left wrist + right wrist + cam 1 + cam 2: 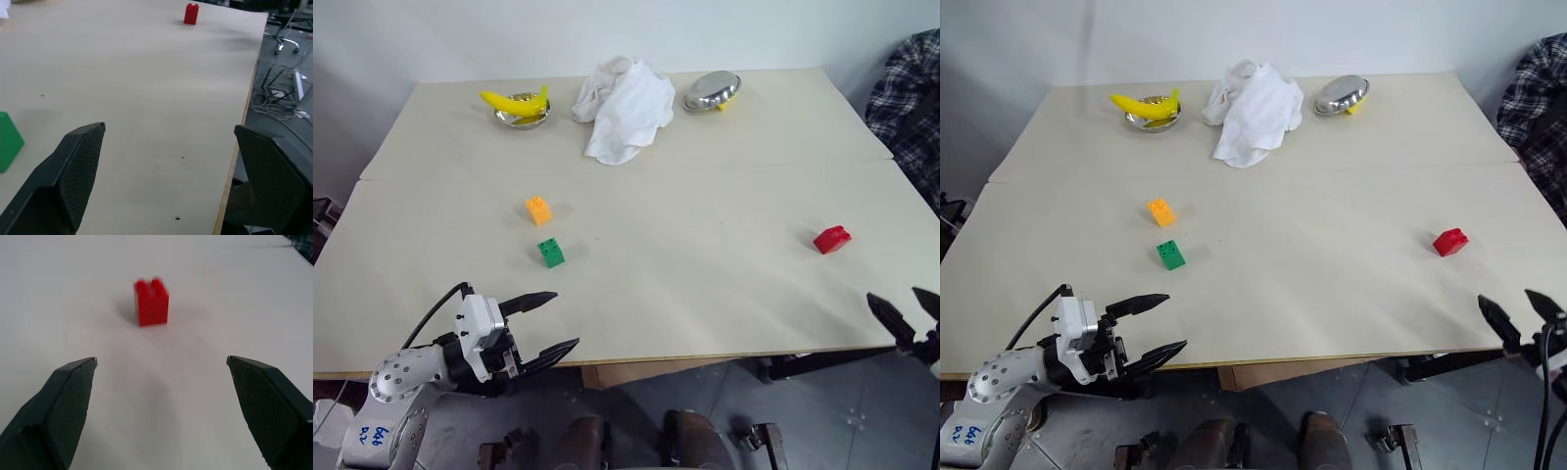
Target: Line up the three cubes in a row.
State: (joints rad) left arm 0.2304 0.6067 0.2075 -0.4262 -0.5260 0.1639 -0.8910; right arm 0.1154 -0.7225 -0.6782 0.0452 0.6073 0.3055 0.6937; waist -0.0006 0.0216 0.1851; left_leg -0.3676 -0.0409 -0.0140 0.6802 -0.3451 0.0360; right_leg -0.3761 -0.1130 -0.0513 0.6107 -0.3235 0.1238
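Observation:
I need to close my right gripper on the opposite sides of the red cube [831,241] [152,306], because it lies far from the green and orange cubes.
An orange cube [538,210] and a green cube [550,252] sit close together on the left half of the beige table [705,264]. Far to the right, alone, lies the red cube [831,239], which also stands ahead of the fingers in the right wrist view [152,302]. My left gripper [548,322] hovers at the table's front edge, below the green cube, open and empty. My right gripper [904,310] is at the front right edge, nearer than the red cube, open with nothing between its fingers.
At the back of the table lie a banana [515,101] on a small metal dish [522,117], a crumpled white cloth [625,106] and a tilted metal bowl [712,91]. A plaid garment [909,98] hangs at the right.

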